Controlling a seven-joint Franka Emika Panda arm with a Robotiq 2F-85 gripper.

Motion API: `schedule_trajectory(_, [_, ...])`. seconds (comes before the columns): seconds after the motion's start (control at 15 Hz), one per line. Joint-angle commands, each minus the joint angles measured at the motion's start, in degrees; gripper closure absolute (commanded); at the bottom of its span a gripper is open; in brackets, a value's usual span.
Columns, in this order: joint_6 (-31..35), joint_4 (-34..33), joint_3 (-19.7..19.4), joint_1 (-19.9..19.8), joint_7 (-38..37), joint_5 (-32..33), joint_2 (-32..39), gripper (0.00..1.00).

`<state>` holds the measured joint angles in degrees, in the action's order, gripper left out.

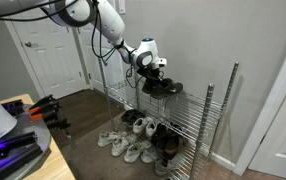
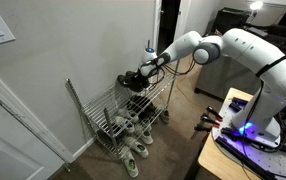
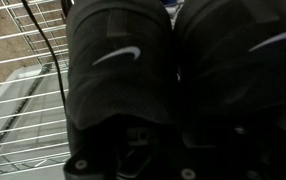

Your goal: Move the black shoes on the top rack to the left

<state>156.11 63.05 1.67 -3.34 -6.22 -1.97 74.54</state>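
My gripper is holding the black shoes. Next, I let go of them on the far end of the top rack (image 1: 126, 85), toward the door behind the arm.
The black shoes (image 1: 164, 86) hang as a pair from my shut gripper over the top rack (image 1: 191, 104), the upper wire shelf, near its end by the arm. They also show in an exterior view (image 2: 132, 81), held over the top rack (image 2: 95, 104). My gripper (image 1: 153, 68) is right down on the shoes, also seen in an exterior view (image 2: 143, 73). In the wrist view the black shoes (image 3: 118, 60) with white swoosh marks fill the frame over the wire shelf (image 3: 18, 110). The fingers are lost in the dark.
Several white and grey sneakers (image 1: 123, 146) and a dark pair (image 1: 164, 146) lie on the lower shelf and floor, and show again in an exterior view (image 2: 131, 152). The wall is close behind the rack. A white door (image 1: 48, 50) and a table (image 2: 245, 135) stand nearby.
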Motion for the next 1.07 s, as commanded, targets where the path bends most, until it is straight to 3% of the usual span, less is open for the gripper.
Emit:
schedule_trajectory(0.0, [2.4, 6.6, 2.4, -0.8, 1.3, -0.6, -7.1, 0.93])
schedule_trajectory(0.53, [3.1, 9.9, 1.7, 0.5, 1.1, -1.2, -11.5, 0.94])
schedule_trajectory(1.0, [-1.8, 5.4, 6.3, 2.7, 5.6, -1.1, -7.7, 0.94])
